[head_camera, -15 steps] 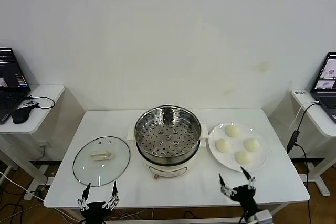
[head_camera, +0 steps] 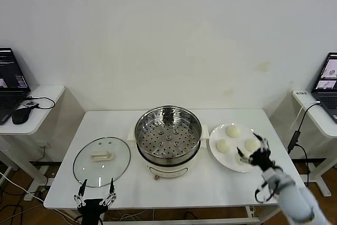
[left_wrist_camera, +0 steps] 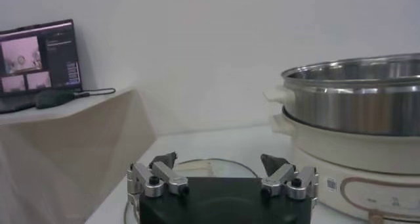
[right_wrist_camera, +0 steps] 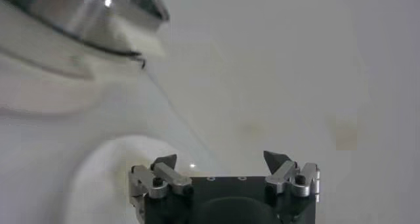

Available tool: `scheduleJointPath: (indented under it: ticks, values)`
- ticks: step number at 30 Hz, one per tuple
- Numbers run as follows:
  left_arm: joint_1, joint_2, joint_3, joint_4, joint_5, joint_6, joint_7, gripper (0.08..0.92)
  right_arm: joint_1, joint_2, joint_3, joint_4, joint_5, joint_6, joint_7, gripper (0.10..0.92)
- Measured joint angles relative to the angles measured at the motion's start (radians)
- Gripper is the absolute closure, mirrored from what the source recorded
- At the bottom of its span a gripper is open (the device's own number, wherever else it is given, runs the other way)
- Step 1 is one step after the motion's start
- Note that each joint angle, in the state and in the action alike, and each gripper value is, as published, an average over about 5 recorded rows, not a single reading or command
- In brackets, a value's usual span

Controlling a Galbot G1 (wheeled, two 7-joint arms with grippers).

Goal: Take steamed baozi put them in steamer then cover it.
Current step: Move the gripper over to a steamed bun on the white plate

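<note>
My right gripper will go to the back of the white plate next and close on the sides of the steamed baozi [head_camera: 233,130] there.
The steamer [head_camera: 168,136] stands uncovered in the middle of the table, its perforated tray bare. Its steel wall also shows in the left wrist view [left_wrist_camera: 357,100] and the right wrist view [right_wrist_camera: 72,8]. The glass cover [head_camera: 101,160] lies flat to its left. Steamed baozi lie on a white plate [head_camera: 215,152] to its right: one at the back [head_camera: 232,130], one nearer the steamer [head_camera: 223,146], one on the far side [head_camera: 251,144], one at the front. My right gripper [head_camera: 251,149] hovers open over the plate's near part, with a bun [right_wrist_camera: 111,173] close below its jaws [right_wrist_camera: 221,159]. My left gripper [head_camera: 96,189] is open at the table's front edge, facing the cover [left_wrist_camera: 210,167].
Side desks with laptops stand at both edges: left [head_camera: 10,85], right [head_camera: 326,82]. A mouse [head_camera: 22,114] lies on the left desk. A cable [head_camera: 295,130] hangs near the table's right end. A white wall is behind.
My right gripper has risen from the table's front edge and moved back over the plate of baozi. The left gripper has barely shifted.
</note>
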Motion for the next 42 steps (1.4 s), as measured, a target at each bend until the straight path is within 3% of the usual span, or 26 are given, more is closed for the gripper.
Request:
scheduleJointPath:
  ticks: [9, 20, 30, 42]
  values:
    - [0.006, -0.001, -0.018, 0.003, 0.032, 0.001, -0.007, 0.177, 0.455, -0.125, -0.327, -0.265, -0.069, -0.002, -0.258, 0.203]
    - [-0.003, 0.003, -0.036, 0.014, 0.042, -0.009, -0.019, 0.177, 0.882, -0.108, -0.740, -0.597, -0.089, -0.003, -0.523, 0.203]
    - [-0.019, 0.004, -0.044, 0.027, 0.045, -0.015, -0.022, 0.177, 1.023, -0.022, -0.909, -0.824, -0.102, 0.032, -0.598, 0.203]
    - [-0.027, 0.006, -0.051, 0.037, 0.042, -0.025, -0.024, 0.177, 1.088, 0.094, -0.970, -0.979, -0.112, 0.088, -0.607, 0.235]
